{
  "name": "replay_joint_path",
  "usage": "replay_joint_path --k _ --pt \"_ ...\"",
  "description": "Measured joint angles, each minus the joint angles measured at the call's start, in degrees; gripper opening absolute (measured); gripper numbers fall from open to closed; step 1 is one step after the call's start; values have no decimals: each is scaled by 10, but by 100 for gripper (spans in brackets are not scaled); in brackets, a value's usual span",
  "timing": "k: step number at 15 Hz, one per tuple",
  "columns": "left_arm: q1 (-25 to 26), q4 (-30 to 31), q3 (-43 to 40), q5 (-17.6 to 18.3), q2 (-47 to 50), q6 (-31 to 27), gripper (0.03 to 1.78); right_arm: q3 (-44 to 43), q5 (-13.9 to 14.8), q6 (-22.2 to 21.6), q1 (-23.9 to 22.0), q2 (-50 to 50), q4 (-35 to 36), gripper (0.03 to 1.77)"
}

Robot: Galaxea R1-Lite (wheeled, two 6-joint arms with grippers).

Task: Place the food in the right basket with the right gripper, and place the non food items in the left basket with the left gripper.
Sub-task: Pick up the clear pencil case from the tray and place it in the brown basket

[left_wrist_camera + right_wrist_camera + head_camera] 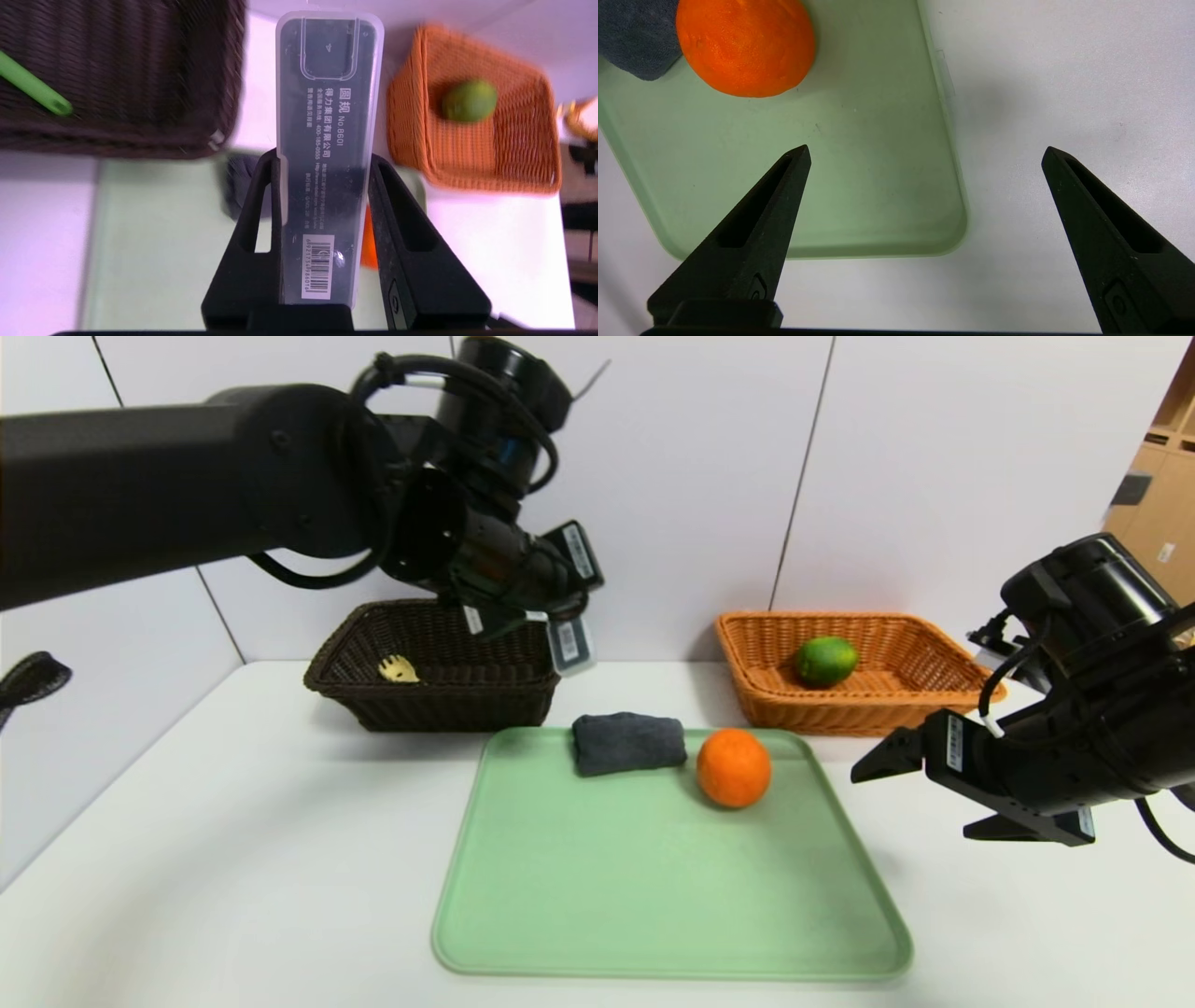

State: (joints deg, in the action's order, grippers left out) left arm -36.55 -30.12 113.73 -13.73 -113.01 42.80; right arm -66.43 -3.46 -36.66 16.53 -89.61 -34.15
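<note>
Next, my left gripper puts the long grey barcoded case, held in the air, down in the dark brown basket (pixel 445 673) (pixel 36 39), beside the yellow fork-spoon.
My left gripper (pixel 546 614) (pixel 322 161) is shut on the long grey barcoded case (pixel 571 646) (pixel 327 140), holding it in the air by the right end of the dark brown basket (pixel 448 705) (pixel 140 70). The yellow fork-spoon (pixel 399 669) with its green handle (pixel 32 88) lies in that basket. The green citrus (pixel 825 661) (pixel 468 100) rests in the orange-tan basket (pixel 747 691) (pixel 514 154). The orange (pixel 734 767) (pixel 745 46) and the rolled grey towel (pixel 627 743) (pixel 635 37) sit side by side. My right gripper (pixel 910 803) (pixel 924 151) hovers open and empty, right of the orange.
The orange and towel lie at the far end of a pale green tray (pixel 653 877) (pixel 854 163) on the white table (pixel 233 859). Both baskets stand behind the tray against a white wall. A wooden cabinet stands at the far right.
</note>
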Motion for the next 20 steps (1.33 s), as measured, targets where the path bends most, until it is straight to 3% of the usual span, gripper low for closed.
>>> replay_joint_path --k 3,7,8,12,18,20 --pt "81 16 -3 -21 5 -7 55 0 -1 2 0 1 1 171" --pt "139 18 -10 -117 -55 -63 55 -1 0 2 -1 1 4 171" --pt "148 34 -10 -127 -72 -72 55 0 0 2 0 2 4 171" --pt "168 109 -8 -129 -117 -101 55 3 1 2 0 4 3 171" --pt "185 110 -8 -131 -139 -102 55 9 1 3 0 5 3 171" --pt "183 112 -9 -129 -141 -103 82 9 1 3 0 5 4 171"
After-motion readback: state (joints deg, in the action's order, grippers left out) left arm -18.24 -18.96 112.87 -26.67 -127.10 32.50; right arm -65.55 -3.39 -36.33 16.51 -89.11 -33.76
